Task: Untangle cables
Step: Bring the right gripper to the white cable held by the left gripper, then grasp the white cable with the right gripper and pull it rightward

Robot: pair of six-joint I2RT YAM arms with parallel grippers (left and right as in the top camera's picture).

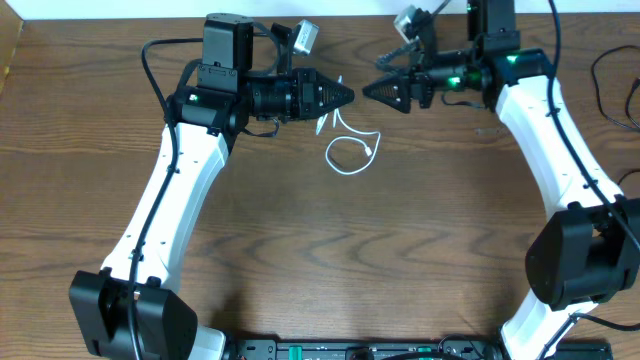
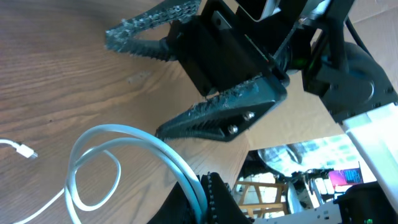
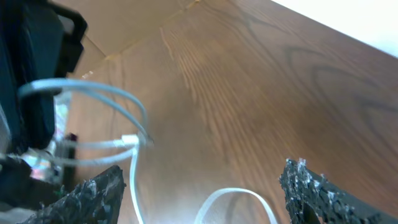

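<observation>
Next, my right gripper moves closer and takes the loop's strands of cable [image 2: 171, 155], as the white cable's loop hangs from my left gripper, outside my right gripper's open fingers.
A thin white cable [image 1: 329, 152] lies in a small loop on the wooden table, with one strand rising to my left gripper [image 1: 345, 97]. In the left wrist view, the left gripper [image 2: 202, 186] is shut on two strands of the white cable [image 2: 124, 129], whose plug end [image 2: 23, 151] hangs above the table. My right gripper [image 1: 368, 92] faces the left one tip to tip, a short gap apart. It is open and empty in the right wrist view [image 3: 202, 186], above the white cable [image 3: 132, 174]. It also shows open in the left wrist view [image 2: 134, 83]. A thin black cable runs along each arm.
Thick black robot wires [image 1: 608, 85] trail at the far right of the table. The arm bases [image 1: 130, 310] stand at the front corners. A cardboard edge [image 1: 8, 50] borders the back left.
</observation>
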